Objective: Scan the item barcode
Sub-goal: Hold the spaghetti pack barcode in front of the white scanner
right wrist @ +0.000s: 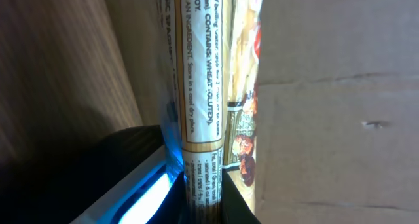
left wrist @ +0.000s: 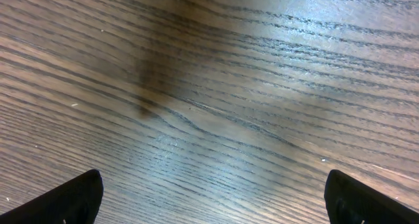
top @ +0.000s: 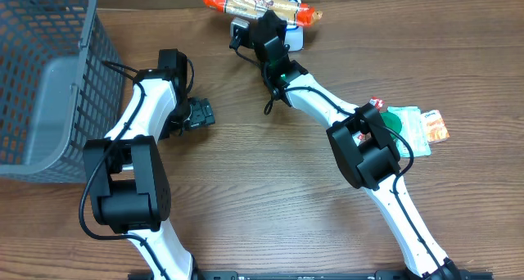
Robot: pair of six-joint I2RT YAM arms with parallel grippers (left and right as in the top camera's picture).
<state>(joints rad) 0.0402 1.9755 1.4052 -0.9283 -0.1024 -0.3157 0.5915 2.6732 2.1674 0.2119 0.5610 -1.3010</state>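
Note:
My right gripper is going to set the item down on the wood (top: 343,146) beside the tub with the green lid, toward the middle of the table.
The item is a long narrow food packet (top: 246,2) with red ends, lying crosswise at the table's far edge. My right gripper (top: 270,22) is shut on it near its middle. In the right wrist view the packet's printed label (right wrist: 200,86) runs up from between the two dark fingers of the right gripper (right wrist: 204,198). The scanner (right wrist: 141,201) glows blue just left of the packet and shows as a white block (top: 292,39) under the gripper. No barcode is in view. My left gripper (top: 201,114) hovers open over bare wood, and between its fingertips (left wrist: 72,198) there is only table.
A grey mesh basket (top: 41,75) fills the far left. A green packet (top: 405,124) and an orange one (top: 434,126) lie at the right beside the right arm's middle joint. Brown cardboard (right wrist: 340,119) stands close behind the item.

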